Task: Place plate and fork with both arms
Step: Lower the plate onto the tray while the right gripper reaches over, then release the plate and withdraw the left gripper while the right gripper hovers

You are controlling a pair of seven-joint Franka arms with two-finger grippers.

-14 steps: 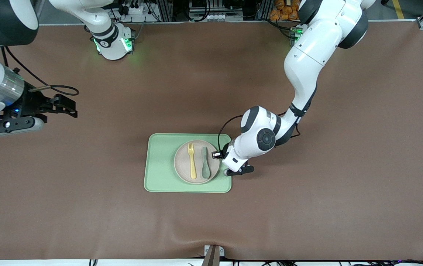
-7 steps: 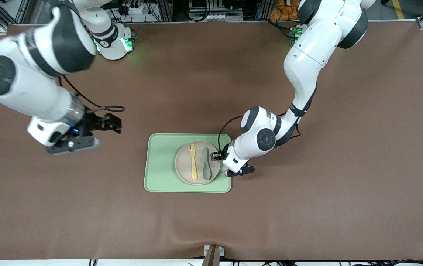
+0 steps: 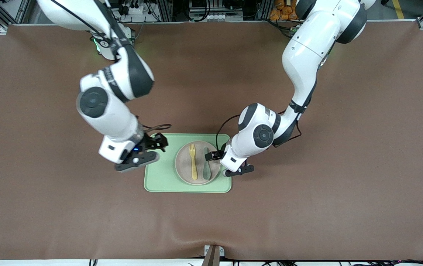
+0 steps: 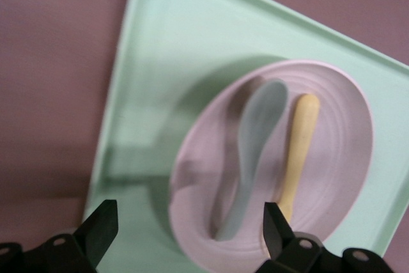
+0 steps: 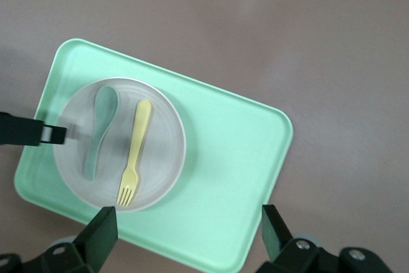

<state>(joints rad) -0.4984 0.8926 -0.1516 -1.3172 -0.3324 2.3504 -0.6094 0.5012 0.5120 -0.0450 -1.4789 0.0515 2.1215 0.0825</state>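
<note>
Next, my right gripper closes on the neck of the pale-yellow fork [image 3: 193, 157] [image 5: 131, 167], at the spot where the fork's handle joins its prongs, next to the grey-green spoon.
The beige plate [image 3: 184, 162] lies on the light-green tray [image 3: 160, 173]. The pale-yellow fork [image 3: 193, 161] and a grey-green spoon [image 3: 206, 163] lie side by side on the plate. My left gripper [image 3: 211, 155] is open and slightly above the plate's rim beside the spoon, toward the left arm's end. In the left wrist view the left gripper [image 4: 190, 234] has the plate's rim [image 4: 185, 222] below its jaws. My right gripper [image 3: 158, 142] is open and empty over the tray's corner toward the right arm's end. In the right wrist view the right gripper [image 5: 188, 234] is over the tray [image 5: 230, 158], with the fork [image 5: 134, 155] on the plate [image 5: 163, 139].
The tray sits mid-table on the brown mat [image 3: 307, 207]. Both arm bases stand along the table edge farthest from the front camera. The left gripper's dark finger [image 5: 29, 131] shows at the plate's rim in the right wrist view.
The right arm has swung in from the right arm's end of the table to over the tray's corner. The left gripper has opened and risen slightly above the plate.
</note>
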